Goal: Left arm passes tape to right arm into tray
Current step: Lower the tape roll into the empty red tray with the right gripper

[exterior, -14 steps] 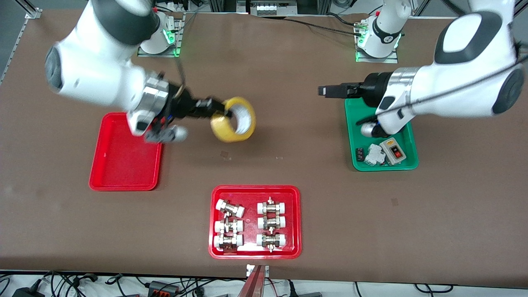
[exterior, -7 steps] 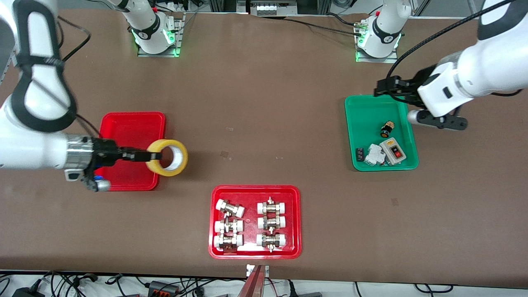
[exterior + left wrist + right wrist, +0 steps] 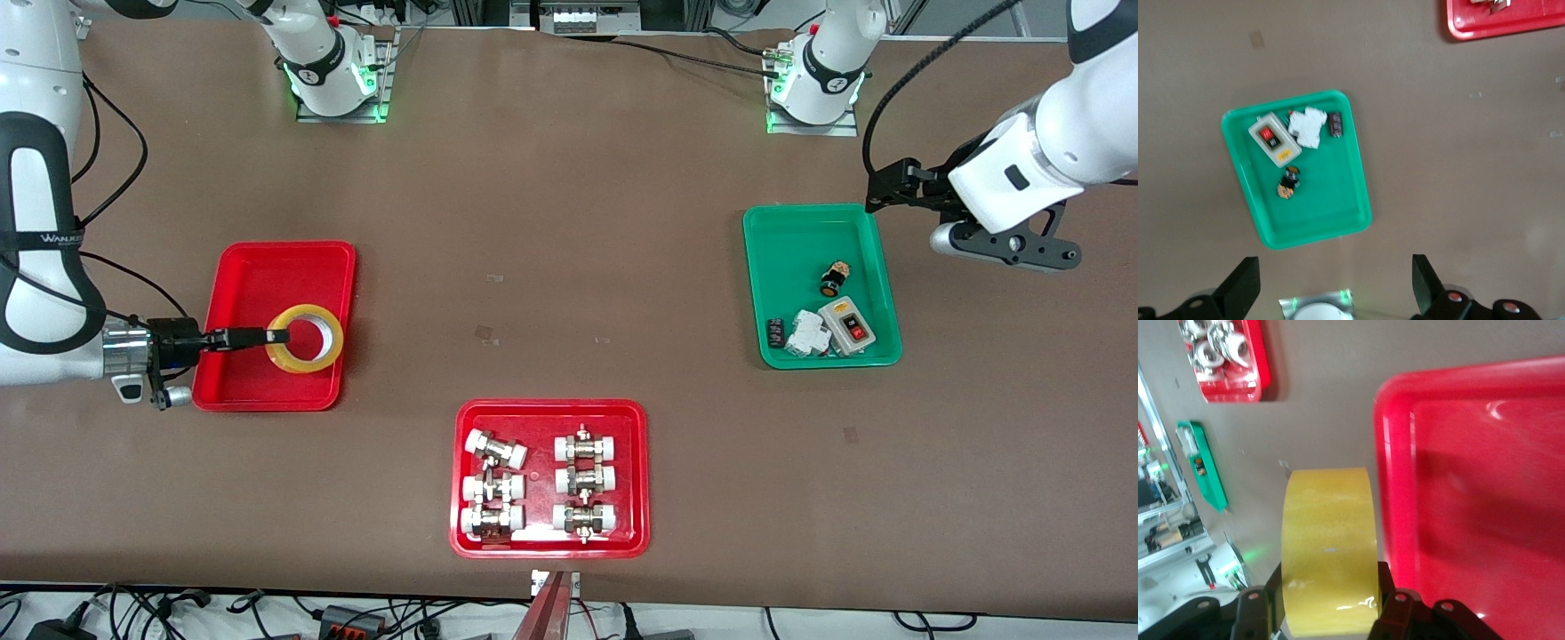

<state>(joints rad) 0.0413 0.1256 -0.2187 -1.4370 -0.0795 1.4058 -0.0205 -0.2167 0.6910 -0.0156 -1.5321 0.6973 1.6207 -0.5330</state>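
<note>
Next, the right gripper releases the tape around the middle of the plain red tray point(image 3: 281, 320).
The tape point(image 3: 305, 339), a yellow roll with a whitish core, is held by my right gripper point(image 3: 276, 337), which is shut on its wall. It hangs over the plain red tray point(image 3: 267, 284), about midway along the side toward the table's middle. I cannot tell whether it touches the tray. In the right wrist view the tape point(image 3: 1328, 547) fills the gap in the right gripper point(image 3: 1328, 600), beside the tray's rim point(image 3: 1395, 487). My left gripper point(image 3: 885, 182) is open and empty, in the air by the green tray's corner. It also shows in the left wrist view point(image 3: 1331, 290).
A green tray point(image 3: 800, 240) with a switch box and small parts sits toward the left arm's end; it also shows in the left wrist view point(image 3: 1331, 213). A second red tray point(image 3: 542, 418) with metal fittings lies nearest the front camera.
My right arm has carried the tape from over the table's middle down to the plain red tray. My left arm has drawn back off the green tray toward its own end.
</note>
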